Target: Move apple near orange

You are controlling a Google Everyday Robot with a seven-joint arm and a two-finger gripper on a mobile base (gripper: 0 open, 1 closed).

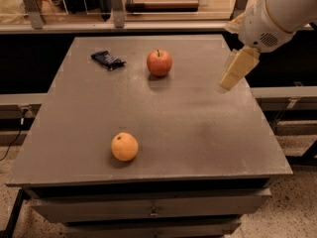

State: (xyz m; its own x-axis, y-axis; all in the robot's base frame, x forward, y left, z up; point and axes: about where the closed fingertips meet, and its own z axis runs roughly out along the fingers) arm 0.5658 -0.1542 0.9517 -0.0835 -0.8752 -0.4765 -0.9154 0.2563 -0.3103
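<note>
The red apple has a side facing away from the dark blue packet. Next, my gripper closes on that side of the red apple [168, 63].
The red apple [159, 62], with a short dark stem, stands on the grey table [198, 133] at the back middle. The smaller orange [124, 147] lies near the front left of the table, well apart from the apple. My gripper [235, 72] hangs over the table's right side, to the right of the apple and a little nearer the front, above the surface. It touches neither fruit and nothing shows in it. The white arm [277, 14] comes in from the upper right corner.
A small dark blue wrapped packet [107, 60] lies on the table to the left of the apple. A rail with metal posts [117, 6] runs behind the table. The table's right edge [267, 128] is just below the gripper.
</note>
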